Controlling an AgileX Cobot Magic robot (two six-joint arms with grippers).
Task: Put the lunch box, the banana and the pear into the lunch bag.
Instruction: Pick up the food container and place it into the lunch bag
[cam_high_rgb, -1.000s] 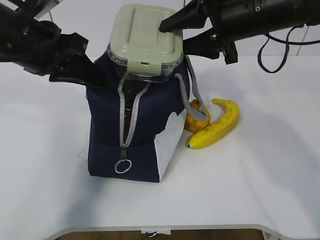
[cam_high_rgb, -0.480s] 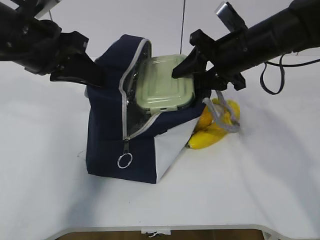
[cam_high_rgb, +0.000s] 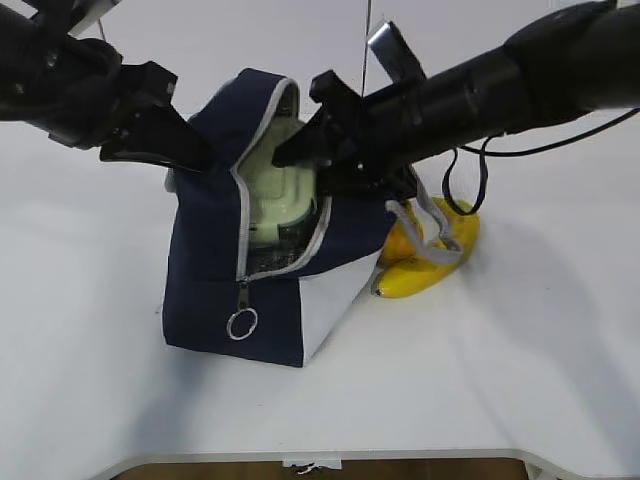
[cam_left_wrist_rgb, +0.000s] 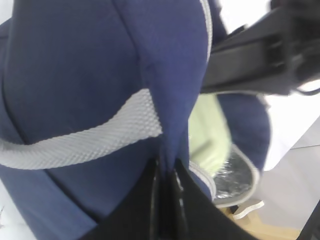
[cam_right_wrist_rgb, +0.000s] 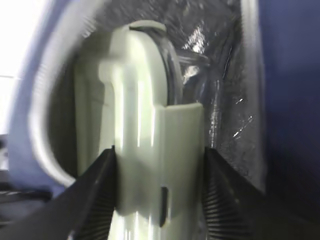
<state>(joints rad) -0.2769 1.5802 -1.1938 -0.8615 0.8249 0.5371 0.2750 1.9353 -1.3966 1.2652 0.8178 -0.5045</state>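
The robot's right gripper will put the lunch box down deep inside the lunch bag's opening (cam_high_rgb: 275, 231), against the foil lining.
The navy lunch bag (cam_high_rgb: 215, 255) stands unzipped on the white table, its mouth facing right. My left gripper (cam_high_rgb: 178, 152) is shut on a fold of the bag's fabric (cam_left_wrist_rgb: 165, 150) near the grey handle (cam_left_wrist_rgb: 85, 140). My right gripper (cam_high_rgb: 298, 158) reaches into the mouth, its fingers (cam_right_wrist_rgb: 95, 195) clamped on both sides of the sage-green lunch box (cam_right_wrist_rgb: 145, 125). The box (cam_high_rgb: 275, 195) sits on edge, mostly inside against the foil lining (cam_right_wrist_rgb: 220, 75). The banana (cam_high_rgb: 432, 265) lies right of the bag. The pear (cam_high_rgb: 403, 240) is half hidden behind the bag and a handle strap.
A loose grey handle strap (cam_high_rgb: 432, 228) droops over the fruit under my right arm (cam_high_rgb: 480, 90). The zipper's ring pull (cam_high_rgb: 240, 323) hangs at the bag's front. The table's front edge (cam_high_rgb: 320, 455) runs along the bottom of the exterior view.
My right gripper has carried the lunch box from above the bag down and left into its mouth. The bag's top has opened and leaned left. The left gripper has stayed put.
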